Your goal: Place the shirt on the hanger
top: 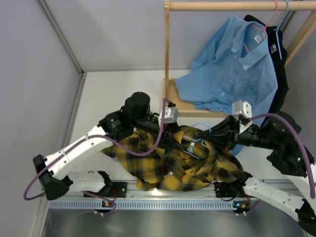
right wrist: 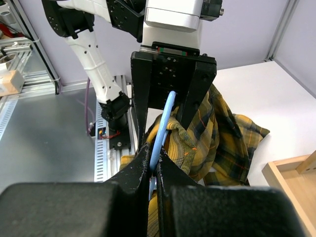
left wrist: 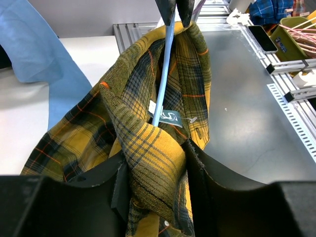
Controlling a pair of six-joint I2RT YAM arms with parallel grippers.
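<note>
My left gripper will open and pinch the shirt farther from the collar [left wrist: 150, 207], since it is holding a thick fold of the shirt close to the end of the hanger.
The yellow-and-black plaid shirt [top: 182, 163] lies bunched on the table between my two arms. In the left wrist view a fold of the shirt [left wrist: 148, 143] lies in the gap of my left gripper [left wrist: 155, 160], whose jaws stand open around it. The thin pale-blue hanger [left wrist: 163, 74] runs up through the collar beside a small white label [left wrist: 154, 107]. My right gripper [right wrist: 154, 168] is shut on the hanger [right wrist: 165, 116] bar. Opposite it, my left gripper [right wrist: 170, 106] is open around the shirt [right wrist: 222, 133]. From above, the hanger [top: 196, 145] partly shows amid the cloth.
A wooden rack [top: 167, 54] stands at the back right, carrying a light-blue shirt [top: 237, 69] on a pink hanger [top: 261, 27] and a black garment [top: 282, 64]. An aluminium rail [top: 148, 203] lines the near edge. A bin of hangers [left wrist: 296, 34] sits far right.
</note>
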